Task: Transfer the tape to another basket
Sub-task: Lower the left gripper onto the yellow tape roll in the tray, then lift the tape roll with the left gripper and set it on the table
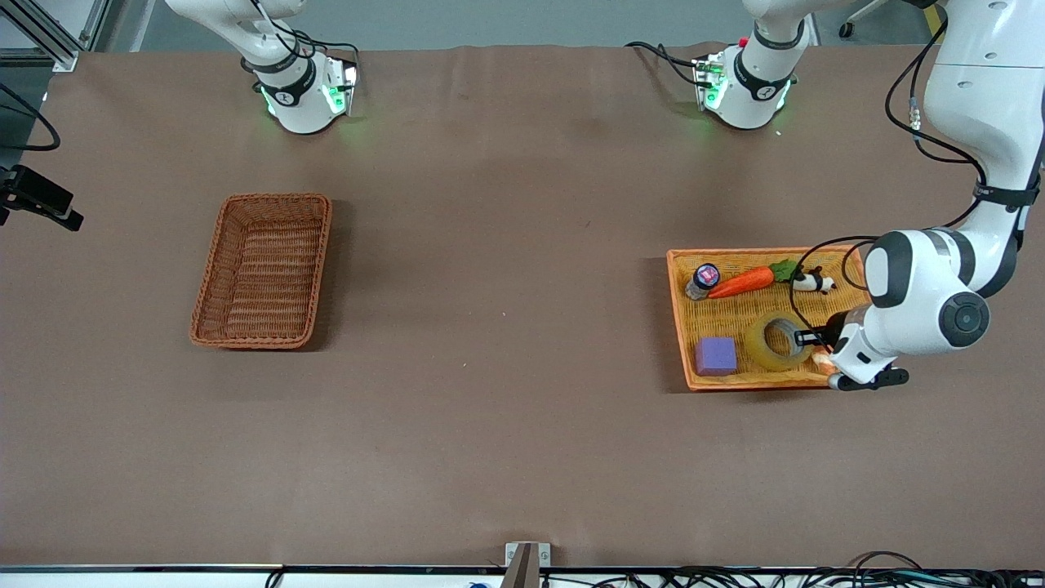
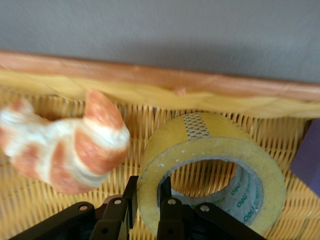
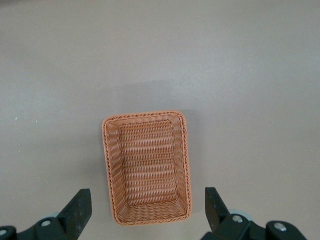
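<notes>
Next, I release the tape with my left gripper on the bare table (image 1: pixel 486 310) between the reddish-brown basket and the orange-yellow tray.
The tape (image 1: pixel 775 343), a yellowish ring with a grey core, lies in the shallow orange-yellow tray (image 1: pixel 678 310) at the left arm's end of the table. My left gripper (image 1: pixel 808 336) is down in that tray. In the left wrist view it (image 2: pixel 148 187) has one finger inside the tape's (image 2: pixel 200 135) hole and one outside, shut on the ring's wall. The reddish-brown basket (image 1: pixel 325 237) stands empty at the right arm's end. My right gripper (image 3: pixel 147 200) is open and empty, high over that basket (image 3: pixel 145 115), and the arm waits.
The tray also holds a carrot (image 1: pixel 741 282), a small bottle (image 1: pixel 702 282), a purple block (image 1: pixel 715 356), a panda toy (image 1: pixel 812 282) and an orange-and-white toy croissant (image 2: pixel 65 145) right beside my left gripper. The tray's rim (image 2: pixel 150 77) runs close to the tape.
</notes>
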Controlling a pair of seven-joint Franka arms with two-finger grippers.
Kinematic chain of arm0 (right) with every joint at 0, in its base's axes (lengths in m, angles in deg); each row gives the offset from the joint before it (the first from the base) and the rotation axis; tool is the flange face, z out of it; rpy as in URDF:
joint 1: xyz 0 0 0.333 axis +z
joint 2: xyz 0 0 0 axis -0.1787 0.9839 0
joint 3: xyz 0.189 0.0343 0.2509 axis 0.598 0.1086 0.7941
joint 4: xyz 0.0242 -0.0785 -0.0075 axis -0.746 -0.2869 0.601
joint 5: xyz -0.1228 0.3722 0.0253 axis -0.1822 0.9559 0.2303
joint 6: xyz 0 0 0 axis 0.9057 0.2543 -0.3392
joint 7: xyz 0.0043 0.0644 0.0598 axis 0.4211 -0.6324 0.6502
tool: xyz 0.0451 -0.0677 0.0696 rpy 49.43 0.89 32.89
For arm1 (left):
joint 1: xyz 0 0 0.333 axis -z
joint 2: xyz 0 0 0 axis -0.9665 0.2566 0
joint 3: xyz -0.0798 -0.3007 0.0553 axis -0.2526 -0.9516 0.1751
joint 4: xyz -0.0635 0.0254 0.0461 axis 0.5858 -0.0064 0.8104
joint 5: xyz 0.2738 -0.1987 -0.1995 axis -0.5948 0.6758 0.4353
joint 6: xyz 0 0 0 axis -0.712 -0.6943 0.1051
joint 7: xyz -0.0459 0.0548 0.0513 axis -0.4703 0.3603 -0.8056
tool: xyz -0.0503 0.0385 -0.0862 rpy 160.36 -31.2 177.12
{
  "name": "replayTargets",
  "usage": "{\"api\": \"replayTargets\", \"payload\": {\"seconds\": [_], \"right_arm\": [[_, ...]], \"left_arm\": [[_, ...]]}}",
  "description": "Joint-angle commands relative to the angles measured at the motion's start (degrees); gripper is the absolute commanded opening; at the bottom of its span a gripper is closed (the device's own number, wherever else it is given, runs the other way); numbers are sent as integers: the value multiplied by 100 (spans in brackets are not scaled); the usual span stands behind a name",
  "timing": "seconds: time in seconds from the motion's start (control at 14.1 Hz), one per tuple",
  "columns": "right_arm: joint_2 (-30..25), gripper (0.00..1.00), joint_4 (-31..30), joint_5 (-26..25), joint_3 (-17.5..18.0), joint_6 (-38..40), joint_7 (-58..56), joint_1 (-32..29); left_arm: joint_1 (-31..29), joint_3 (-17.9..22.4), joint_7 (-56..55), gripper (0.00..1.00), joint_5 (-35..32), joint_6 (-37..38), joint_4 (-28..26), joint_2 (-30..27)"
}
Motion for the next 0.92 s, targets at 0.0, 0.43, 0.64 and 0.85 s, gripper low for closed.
{"api": "replayTargets", "payload": {"seconds": [0.0, 0.43, 0.64, 0.85], "right_arm": [[37, 100, 72, 95, 12, 40, 30, -50], [28, 100, 72, 95, 12, 40, 30, -59], [28, 100, 72, 95, 12, 48, 12, -59], [28, 100, 72, 95, 3, 48, -5, -67]], "left_arm": [[102, -174, -122, 0, -119, 985, 454, -617], [523, -1132, -1070, 0, -127, 2141, 1722, -681], [1453, -1133, -1746, 0, -110, 2132, 2081, -392], [2367, -1098, -2957, 0, -101, 2044, 2775, 301]]}}
